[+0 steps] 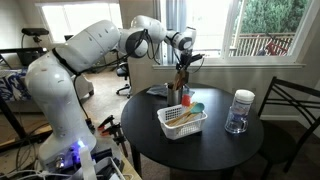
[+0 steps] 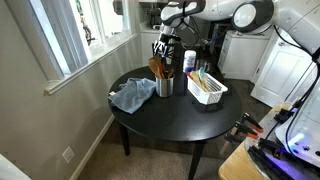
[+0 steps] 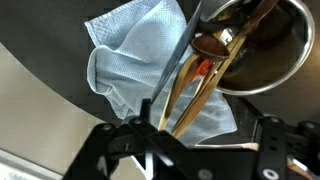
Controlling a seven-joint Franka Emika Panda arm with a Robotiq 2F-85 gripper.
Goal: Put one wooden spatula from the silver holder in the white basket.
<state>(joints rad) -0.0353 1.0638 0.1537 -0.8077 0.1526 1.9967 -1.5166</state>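
Note:
I will move my gripper clear of the dark handle, which stands beside the wooden handles between my gripper's fingers, and then close on one wooden handle (image 3: 182, 88).
The silver holder (image 2: 165, 86) stands on the round black table and also shows in an exterior view (image 1: 180, 97) and at the top right of the wrist view (image 3: 280, 50). Several wooden utensils stick up out of it, among them a wooden spatula (image 3: 215, 75); their handles (image 2: 157, 68) lean outward. My gripper (image 2: 165, 45) hangs just above them, as an exterior view (image 1: 182, 62) also shows. In the wrist view the gripper (image 3: 205, 150) is open and wide, with utensil handles rising between its fingers near the left one. The white basket (image 1: 182, 124) sits beside the holder (image 2: 207, 90).
A crumpled blue cloth (image 2: 130, 97) lies on the table next to the holder (image 3: 130, 60). A clear jar with a white lid (image 1: 239, 112) stands further along. A dark chair (image 1: 290, 115) is at the table's edge. The basket holds some colourful items.

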